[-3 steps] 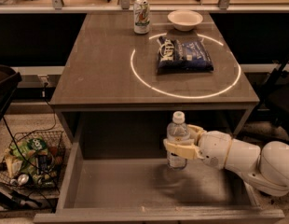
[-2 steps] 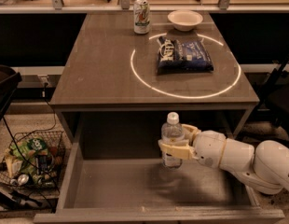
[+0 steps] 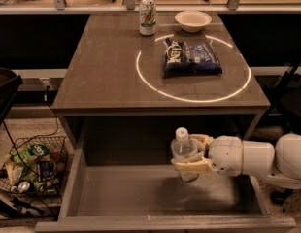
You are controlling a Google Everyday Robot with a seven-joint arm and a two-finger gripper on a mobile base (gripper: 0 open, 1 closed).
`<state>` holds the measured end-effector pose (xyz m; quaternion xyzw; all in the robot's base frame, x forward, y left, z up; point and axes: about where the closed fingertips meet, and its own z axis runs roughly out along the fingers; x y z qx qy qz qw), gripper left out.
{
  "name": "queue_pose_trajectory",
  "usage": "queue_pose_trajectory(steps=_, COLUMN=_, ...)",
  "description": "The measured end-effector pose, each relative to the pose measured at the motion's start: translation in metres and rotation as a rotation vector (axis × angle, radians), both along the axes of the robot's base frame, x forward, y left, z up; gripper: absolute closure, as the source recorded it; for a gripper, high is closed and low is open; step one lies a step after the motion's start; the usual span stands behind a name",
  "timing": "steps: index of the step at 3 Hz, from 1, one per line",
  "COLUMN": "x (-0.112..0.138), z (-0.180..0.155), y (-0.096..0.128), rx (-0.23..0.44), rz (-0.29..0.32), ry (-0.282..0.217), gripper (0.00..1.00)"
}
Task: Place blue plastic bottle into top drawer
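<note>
Next, my gripper releases the blue plastic bottle standing upright on the bare bottom of the top drawer, close to its front panel [image 3: 188, 195].
The blue plastic bottle [image 3: 183, 151] is a clear slim bottle with a white cap, held upright inside the open top drawer [image 3: 155, 194], right of its middle, its base just above or on the floor. My gripper [image 3: 192, 153] comes in from the right on a white arm and is shut on the bottle's body, one finger in front and one behind. The drawer is pulled out under the table and holds nothing else.
On the table [image 3: 107, 76] stand a green-and-white can [image 3: 147, 17], a white bowl [image 3: 192, 20] and a dark blue chip bag [image 3: 191, 58] inside a lit ring. A wire basket of snacks [image 3: 31, 168] sits on the floor at the left.
The gripper has moved the bottle a little to the front inside the drawer. It keeps hold of the bottle.
</note>
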<state>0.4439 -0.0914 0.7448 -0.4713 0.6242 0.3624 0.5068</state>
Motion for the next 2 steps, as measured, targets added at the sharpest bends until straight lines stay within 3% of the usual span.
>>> queue_pose_trajectory(steps=1, x=-0.0138, z=-0.0054, y=-0.001, rx=0.003, rz=0.061, ry=0.01, gripper=1.0)
queue_pose_trajectory(steps=2, x=-0.0172, z=-0.0078, y=-0.001, rx=0.011, rz=0.071, ry=0.015, gripper=1.0)
